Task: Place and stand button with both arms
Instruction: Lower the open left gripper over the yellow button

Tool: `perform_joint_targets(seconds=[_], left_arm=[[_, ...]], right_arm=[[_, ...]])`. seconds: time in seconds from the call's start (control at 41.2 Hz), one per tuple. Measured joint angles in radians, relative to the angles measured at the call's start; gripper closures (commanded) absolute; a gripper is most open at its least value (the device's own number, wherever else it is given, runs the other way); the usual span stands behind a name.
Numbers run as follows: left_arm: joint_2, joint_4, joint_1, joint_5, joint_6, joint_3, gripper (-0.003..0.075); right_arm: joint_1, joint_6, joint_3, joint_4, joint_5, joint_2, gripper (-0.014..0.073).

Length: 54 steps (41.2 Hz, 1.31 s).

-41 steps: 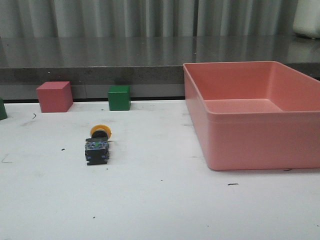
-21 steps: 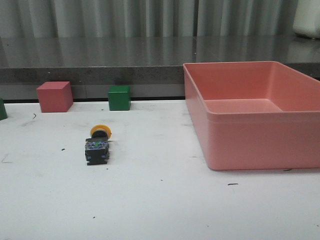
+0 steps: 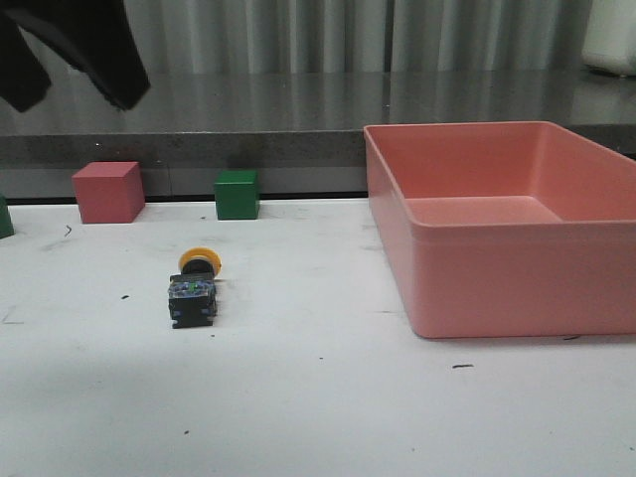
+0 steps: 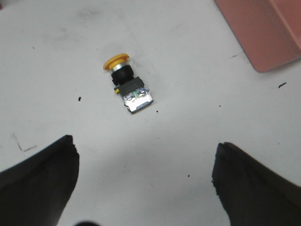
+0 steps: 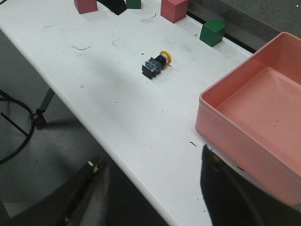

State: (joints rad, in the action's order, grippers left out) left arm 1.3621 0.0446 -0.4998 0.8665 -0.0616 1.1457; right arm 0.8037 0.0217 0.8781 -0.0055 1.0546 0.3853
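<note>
The robot's left gripper needs to next move to the button's black middle (image 3: 198, 267) (image 4: 122, 74), between the button's yellow cap and its dark base, and close there.
The button (image 3: 195, 288) lies on its side on the white table (image 3: 318, 397), yellow cap toward the back, dark base toward the front. It also shows in the left wrist view (image 4: 128, 84) and the right wrist view (image 5: 155, 65). My left gripper (image 3: 75, 55) hangs open high at the upper left of the front view, well above and left of the button; in its wrist view (image 4: 143, 148) the fingers (image 4: 47, 174) are wide apart and empty. My right gripper (image 5: 150, 162) is open and empty, over the table's near edge, far from the button.
A large pink bin (image 3: 507, 224) stands on the right side of the table. A red cube (image 3: 108, 191) and a green cube (image 3: 238, 194) sit along the back edge, and another green block (image 3: 5, 217) at the far left. A dark shelf runs behind.
My left gripper has come into the front view at the upper left; it was out of view before. The button has not moved.
</note>
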Motion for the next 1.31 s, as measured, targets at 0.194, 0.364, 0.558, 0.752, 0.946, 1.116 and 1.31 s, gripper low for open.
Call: perform_joint_targets(seconds=[0.194, 0.364, 0.558, 0.752, 0.946, 1.116, 1.31], left_arm=[[0.184, 0.0, -0.004, 0.108, -0.085, 0.135, 0.0153], [0.32, 0.0, -0.004, 0.125, -0.182, 0.207, 0.0154], [0.44, -0.022, -0.004, 0.129, -0.277, 0.272, 0.0154], [0.528, -0.091, -0.004, 0.125, -0.381, 0.318, 0.0154], [0.611, -0.112, -0.004, 0.074, -0.435, 0.353, 0.0154], [0.666, -0.158, -0.004, 0.053, -0.479, 0.379, 0.0154], [0.699, -0.173, -0.004, 0.005, -0.519, 0.379, 0.0154]], right_arm=[[0.0, 0.0, 0.0, 0.0, 0.0, 0.0, 0.0144], [0.0, 0.0, 0.0, -0.002, 0.0, 0.0, 0.0144], [0.0, 0.0, 0.0, -0.002, 0.0, 0.0, 0.0144], [0.0, 0.0, 0.0, -0.002, 0.0, 0.0, 0.0144], [0.0, 0.0, 0.0, -0.002, 0.0, 0.0, 0.0144], [0.0, 0.0, 0.0, -0.002, 0.0, 0.0, 0.0144], [0.0, 0.0, 0.0, -0.002, 0.0, 0.0, 0.0144]])
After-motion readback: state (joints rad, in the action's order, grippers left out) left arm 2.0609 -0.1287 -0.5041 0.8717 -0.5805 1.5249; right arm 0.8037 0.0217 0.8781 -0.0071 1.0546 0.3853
